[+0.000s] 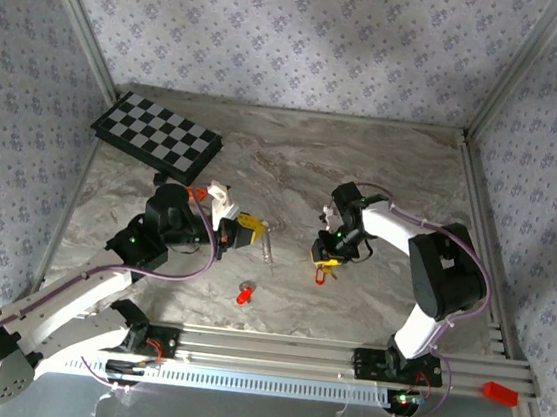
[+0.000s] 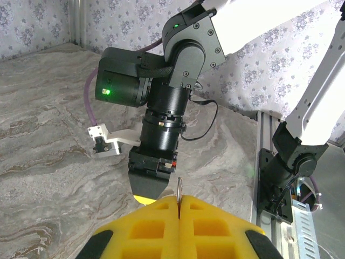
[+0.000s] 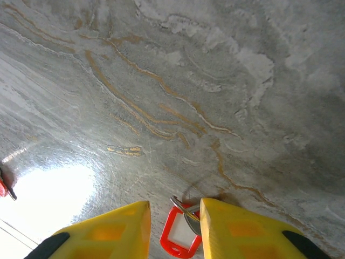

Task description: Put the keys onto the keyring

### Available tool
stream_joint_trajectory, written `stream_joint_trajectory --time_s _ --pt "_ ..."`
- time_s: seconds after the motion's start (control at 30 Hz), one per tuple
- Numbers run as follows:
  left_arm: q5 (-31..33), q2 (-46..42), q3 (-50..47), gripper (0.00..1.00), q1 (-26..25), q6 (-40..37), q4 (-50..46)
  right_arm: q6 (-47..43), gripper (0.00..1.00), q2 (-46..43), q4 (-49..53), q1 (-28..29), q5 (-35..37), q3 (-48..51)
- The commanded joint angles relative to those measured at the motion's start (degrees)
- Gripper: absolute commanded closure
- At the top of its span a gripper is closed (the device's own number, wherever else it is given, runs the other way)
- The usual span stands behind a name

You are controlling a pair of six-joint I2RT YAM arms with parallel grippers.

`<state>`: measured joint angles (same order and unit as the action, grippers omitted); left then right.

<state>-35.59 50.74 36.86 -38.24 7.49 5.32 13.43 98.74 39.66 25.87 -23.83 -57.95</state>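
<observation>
I can see the key's ring resting off-centre against one finger of my right gripper, so I should back away, turn the gripper and take the key by that ring (image 3: 179, 203).
My left gripper (image 1: 247, 229) is shut on the keyring (image 1: 268, 244), a thin silvery loop that sticks out toward the right arm. In the left wrist view the keyring (image 2: 178, 190) shows edge-on, pinched between the yellow fingers (image 2: 151, 226). My right gripper (image 1: 328, 260) points down at the table, open. A key with a red tag (image 3: 179, 239) and a silvery metal bit (image 3: 186, 211) lies between its fingers, close to the right finger (image 3: 237, 229). A second red key (image 1: 244, 293) lies loose on the table nearer the front.
A folded chessboard (image 1: 156, 136) lies at the back left. The right arm's wrist (image 2: 161, 124) hangs close in front of the left gripper. A red part (image 1: 500, 394) sits on the front rail at the right. Metal frame rails border the marble table (image 1: 294, 160).
</observation>
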Motion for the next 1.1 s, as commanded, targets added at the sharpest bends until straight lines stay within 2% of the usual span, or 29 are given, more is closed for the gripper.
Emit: stream_joint_trajectory --time_s 0.0,0.53,0.7,1.07 --pt "-1.9 -1.0 0.3 1.0 0.2 0.7 3.1 -1.2 0.69 0.8 2.0 0.5 -0.6 0.7" --pt "-1.6 -1.4 0.0 1.0 0.2 1.0 3.5 -2.6 0.75 0.8 3.9 1.8 1.0 0.0" --pt "-1.6 -1.5 -0.2 1.0 0.3 1.2 3.9 -3.6 0.69 -0.2 5.2 3.1 3.3 -1.7" --pt "-1.4 -3.2 -0.3 1.0 0.4 1.9 3.3 -6.8 0.61 -0.8 13.1 10.1 14.5 -8.0"
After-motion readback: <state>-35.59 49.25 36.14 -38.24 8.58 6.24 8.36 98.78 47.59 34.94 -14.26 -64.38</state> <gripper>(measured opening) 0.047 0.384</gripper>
